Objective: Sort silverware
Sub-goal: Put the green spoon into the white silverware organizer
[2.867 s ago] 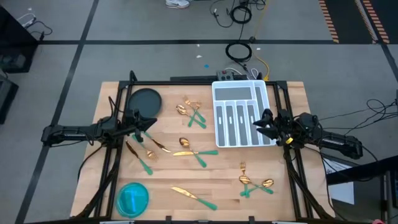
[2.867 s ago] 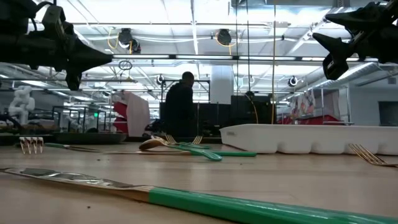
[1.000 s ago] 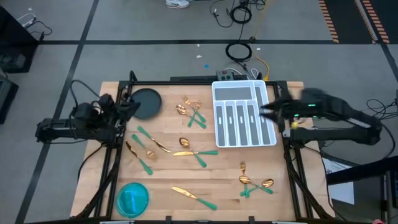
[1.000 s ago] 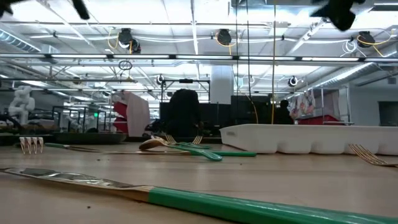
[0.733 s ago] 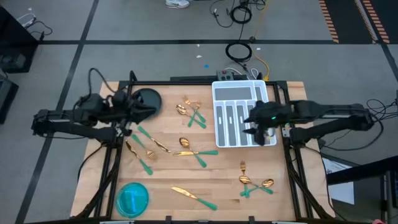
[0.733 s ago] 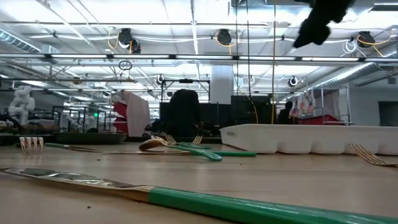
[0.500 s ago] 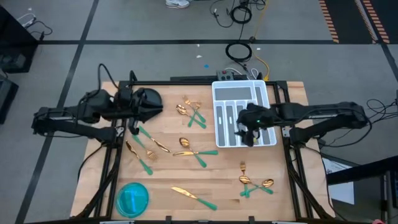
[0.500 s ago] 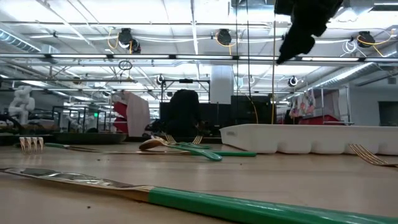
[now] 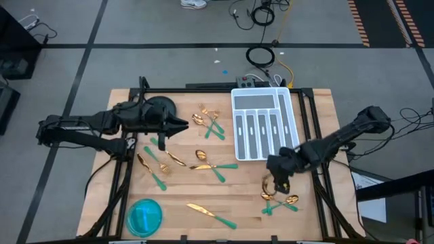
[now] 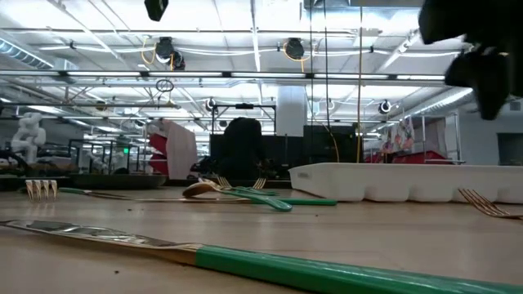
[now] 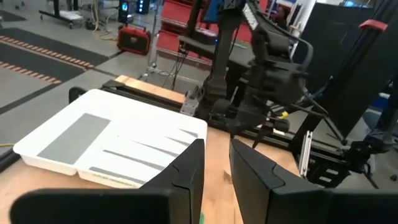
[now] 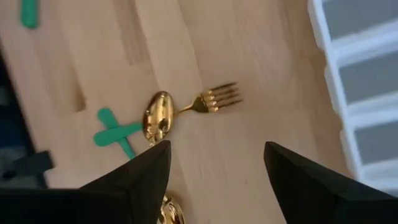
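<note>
I will next close my right gripper on the spoon's neck (image 9: 272,199) (image 12: 153,142), to take the spoon that lies across the fork under my open fingers.
The silverware lies scattered on the wooden table. There are forks and a spoon (image 9: 207,121) near the white tray (image 9: 261,125), a spoon and knife (image 9: 207,161) in the middle, pieces (image 9: 154,165) at the left, a knife (image 9: 211,214) near the front, and a fork-and-spoon group (image 9: 278,198) at the near right. My right gripper (image 9: 278,177) hangs open above that group. Its wrist view shows the fork (image 12: 214,99) and a spoon (image 12: 158,118) between the spread fingers (image 12: 217,149). My left gripper (image 9: 183,125) hovers beside the dark plate (image 9: 159,106), its fingers (image 11: 216,146) a narrow gap apart.
A teal bowl (image 9: 144,215) sits at the near left corner. The tray's white wall (image 10: 409,181) stands across the table's right part, with its slots (image 12: 367,93) close to my right gripper. A green-handled knife (image 10: 270,263) lies in the foreground. Bare wood (image 9: 244,196) lies between the groups.
My right gripper swung from above the tray toward the near edge and came down over the near-right fork and spoon, tipping to point downward. My left gripper travelled toward the table's right, past the dark plate toward the far group of silverware. No silverware moved.
</note>
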Robot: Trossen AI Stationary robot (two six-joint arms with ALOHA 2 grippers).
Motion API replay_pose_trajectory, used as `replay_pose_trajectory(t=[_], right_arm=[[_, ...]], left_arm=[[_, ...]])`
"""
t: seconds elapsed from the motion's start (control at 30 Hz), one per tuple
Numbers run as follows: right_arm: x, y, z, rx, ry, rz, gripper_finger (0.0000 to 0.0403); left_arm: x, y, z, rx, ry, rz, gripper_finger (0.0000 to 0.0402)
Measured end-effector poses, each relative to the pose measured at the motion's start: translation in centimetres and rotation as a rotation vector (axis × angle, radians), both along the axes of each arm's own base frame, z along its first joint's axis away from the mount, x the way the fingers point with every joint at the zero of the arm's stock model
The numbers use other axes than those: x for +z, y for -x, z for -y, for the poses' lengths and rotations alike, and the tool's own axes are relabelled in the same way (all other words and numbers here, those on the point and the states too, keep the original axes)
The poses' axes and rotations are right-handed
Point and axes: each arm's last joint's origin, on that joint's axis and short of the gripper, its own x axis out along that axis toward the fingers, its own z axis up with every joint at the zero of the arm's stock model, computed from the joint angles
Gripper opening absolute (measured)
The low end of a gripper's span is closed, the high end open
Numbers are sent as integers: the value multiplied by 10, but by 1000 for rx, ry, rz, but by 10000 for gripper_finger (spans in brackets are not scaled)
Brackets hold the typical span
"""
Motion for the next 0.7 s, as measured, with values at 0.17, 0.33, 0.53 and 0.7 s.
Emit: replay_pose_trajectory(t=[0.17, 0.33, 0.53, 0.7], right_arm=[[-18, 11, -21, -87, 14, -58, 250], [-34, 15, -41, -124, -37, -45, 250], [-49, 15, -61, -133, -74, -36, 254], [-58, 12, -70, -127, -78, -37, 264]], left_arm=[[-2, 0, -2, 63, -4, -23, 82], [-6, 0, -2, 70, -4, -60, 82], [-8, 1, -2, 70, -3, -84, 82], [-10, 1, -2, 70, -3, -98, 82]])
